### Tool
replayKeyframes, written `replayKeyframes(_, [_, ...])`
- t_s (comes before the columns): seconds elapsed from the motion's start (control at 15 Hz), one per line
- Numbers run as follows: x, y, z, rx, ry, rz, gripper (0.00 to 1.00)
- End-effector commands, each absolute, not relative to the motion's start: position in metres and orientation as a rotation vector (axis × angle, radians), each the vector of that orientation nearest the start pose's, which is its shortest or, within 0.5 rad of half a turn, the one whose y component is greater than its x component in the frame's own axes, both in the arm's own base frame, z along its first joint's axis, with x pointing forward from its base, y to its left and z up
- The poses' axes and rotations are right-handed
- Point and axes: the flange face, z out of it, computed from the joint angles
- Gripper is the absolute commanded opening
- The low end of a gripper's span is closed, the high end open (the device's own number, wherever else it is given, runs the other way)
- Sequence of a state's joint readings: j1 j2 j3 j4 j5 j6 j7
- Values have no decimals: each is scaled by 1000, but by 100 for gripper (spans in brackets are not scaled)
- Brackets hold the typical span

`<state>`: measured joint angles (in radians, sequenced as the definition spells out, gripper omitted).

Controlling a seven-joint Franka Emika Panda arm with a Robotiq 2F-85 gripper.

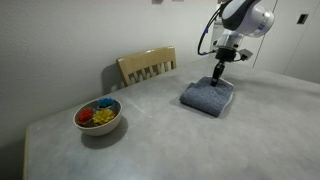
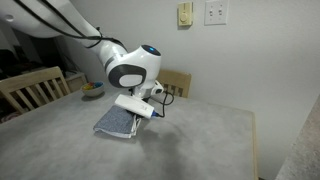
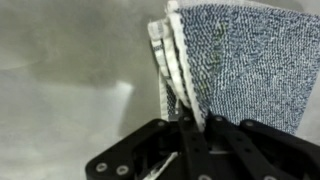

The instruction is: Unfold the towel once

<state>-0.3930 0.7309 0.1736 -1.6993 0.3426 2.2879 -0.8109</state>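
My gripper will open and take just the top layer's hem (image 3: 187, 72) before lifting it over, because it is pinching the towel's stacked hems all bunched together.
The blue-grey towel (image 1: 206, 99) lies folded on the grey table (image 1: 150, 140), in the far right part of it. In an exterior view the towel (image 2: 113, 123) shows under the arm. My gripper (image 1: 218, 80) points down at the towel's far edge. In the wrist view the towel (image 3: 250, 60) fills the upper right, with its white-hemmed layers stacked along its left edge. The gripper (image 3: 190, 122) is shut on that hemmed edge, and the dark fingers (image 3: 205, 135) pinch the layers between them. How many layers are held is hidden.
A white bowl of colourful items (image 1: 98, 116) stands near the table's far left corner. A wooden chair (image 1: 147, 66) is pushed against the far side. More chairs (image 2: 30, 88) stand around the table (image 2: 200, 145), whose edge lies close to the wall.
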Motion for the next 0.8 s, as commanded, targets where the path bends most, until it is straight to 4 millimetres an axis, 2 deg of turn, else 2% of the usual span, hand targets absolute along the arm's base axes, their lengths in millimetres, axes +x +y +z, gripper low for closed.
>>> replayKeyframes(0.0, [658,-159,150,-2691,-447,-33,36])
replayKeyframes(0.13, [662,-164,145,-2684,-437,-21,45])
replayKeyframes(0.4, [669,-168,142,-2682,-437,-29,76])
replayKeyframes(0.6, [673,-170,143,-2685,-441,-41,95])
replayKeyframes(0.67, [674,-170,144,-2685,-440,-43,100])
replayKeyframes(0.73, [674,-171,145,-2686,-438,-44,100])
